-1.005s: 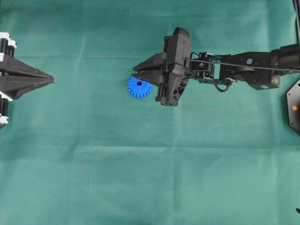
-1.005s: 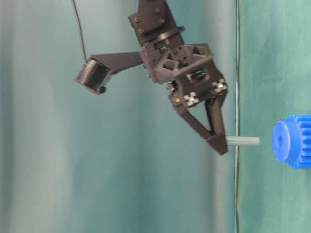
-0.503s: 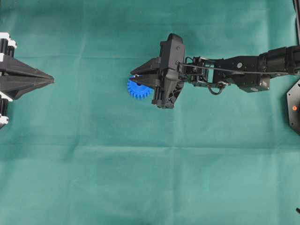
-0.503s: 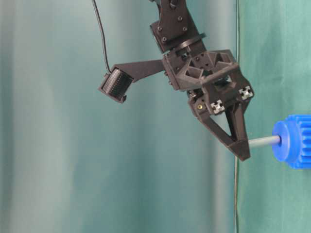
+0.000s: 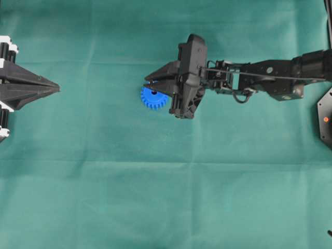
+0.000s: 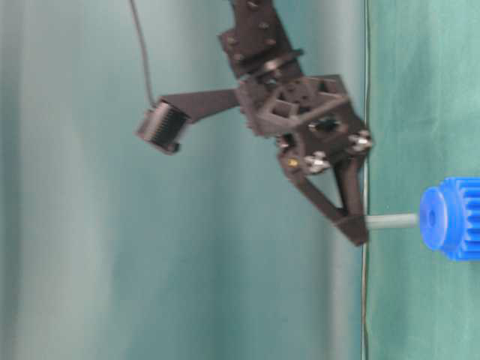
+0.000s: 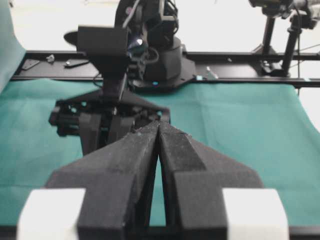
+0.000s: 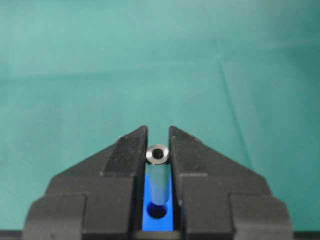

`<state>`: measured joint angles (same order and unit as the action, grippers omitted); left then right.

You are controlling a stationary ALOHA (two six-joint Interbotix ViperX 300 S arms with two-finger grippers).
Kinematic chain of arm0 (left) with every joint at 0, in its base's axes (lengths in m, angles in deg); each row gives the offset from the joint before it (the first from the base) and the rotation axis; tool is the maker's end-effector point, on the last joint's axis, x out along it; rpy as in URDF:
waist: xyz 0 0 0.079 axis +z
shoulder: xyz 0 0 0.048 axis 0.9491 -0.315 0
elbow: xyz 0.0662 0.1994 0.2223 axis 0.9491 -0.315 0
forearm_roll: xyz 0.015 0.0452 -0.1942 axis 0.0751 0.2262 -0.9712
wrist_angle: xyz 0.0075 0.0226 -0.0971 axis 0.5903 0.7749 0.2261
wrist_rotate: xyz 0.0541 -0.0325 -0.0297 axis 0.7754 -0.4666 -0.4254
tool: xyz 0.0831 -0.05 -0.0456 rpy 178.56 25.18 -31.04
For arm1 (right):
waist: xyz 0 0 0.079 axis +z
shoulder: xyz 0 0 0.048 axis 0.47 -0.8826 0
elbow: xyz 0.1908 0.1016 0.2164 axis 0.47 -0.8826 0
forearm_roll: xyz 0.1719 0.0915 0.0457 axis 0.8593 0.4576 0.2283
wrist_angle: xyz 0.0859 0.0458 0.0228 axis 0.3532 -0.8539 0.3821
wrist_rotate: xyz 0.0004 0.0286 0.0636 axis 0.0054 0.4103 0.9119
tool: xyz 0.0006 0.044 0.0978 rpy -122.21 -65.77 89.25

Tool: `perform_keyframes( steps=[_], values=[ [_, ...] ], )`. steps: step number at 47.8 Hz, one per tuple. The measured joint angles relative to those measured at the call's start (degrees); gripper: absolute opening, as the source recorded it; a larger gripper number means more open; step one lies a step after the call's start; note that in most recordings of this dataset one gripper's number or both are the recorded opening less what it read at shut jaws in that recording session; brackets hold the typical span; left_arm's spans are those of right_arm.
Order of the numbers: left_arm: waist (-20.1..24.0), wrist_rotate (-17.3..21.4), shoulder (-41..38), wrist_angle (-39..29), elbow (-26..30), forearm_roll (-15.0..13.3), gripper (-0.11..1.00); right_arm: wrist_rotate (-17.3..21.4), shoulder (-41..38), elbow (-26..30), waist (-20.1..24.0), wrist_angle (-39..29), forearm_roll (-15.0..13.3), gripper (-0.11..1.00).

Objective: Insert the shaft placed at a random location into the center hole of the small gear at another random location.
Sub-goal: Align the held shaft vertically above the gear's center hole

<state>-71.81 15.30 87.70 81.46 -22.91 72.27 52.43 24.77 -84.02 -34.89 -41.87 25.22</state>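
Observation:
Next, my right gripper releases the grey rod upright in the dark center hole of the small blue gear [image 5: 154, 92] [image 8: 157, 210].
The small blue gear [image 5: 153, 98] lies flat on the green cloth, left of centre. My right gripper [image 5: 147, 82] hangs over it, shut on the grey shaft [image 6: 391, 220]. In the table-level view the shaft runs from the fingertips [image 6: 358, 225] toward the gear's hub [image 6: 436, 218] and its free end stops just short of the hub face. In the right wrist view the shaft [image 8: 158, 175] stands between the fingers [image 8: 127, 150], its shiny end on top and its lower end at the center hole [image 8: 158, 211]. My left gripper [image 5: 56, 88] is shut and empty at the far left.
A black mount [image 5: 326, 116] sits at the overhead view's right edge. The right arm [image 5: 259, 78] stretches in from the right above the cloth. A black rail [image 7: 235, 80] runs behind the table in the left wrist view.
My right gripper carried the shaft across the gap to the gear's hub, then drew back slightly. The shaft's end is now just clear of the hub. The left arm has not moved.

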Motion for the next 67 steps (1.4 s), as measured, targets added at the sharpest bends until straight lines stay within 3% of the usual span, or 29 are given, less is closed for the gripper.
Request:
perform_keyframes(
  steps=[22, 67],
  values=[
    [0.0, 0.0, -0.09, 0.0, -0.09, 0.0, 0.0, 0.09, 1.05, -0.09, 0.0, -0.44, 0.0, 0.13],
    [0.0, 0.0, 0.0, 0.0, 0.0, 0.0, 0.0, 0.26, -6.77, -0.09, 0.09, 2.55, 0.79, 0.13]
  ],
)
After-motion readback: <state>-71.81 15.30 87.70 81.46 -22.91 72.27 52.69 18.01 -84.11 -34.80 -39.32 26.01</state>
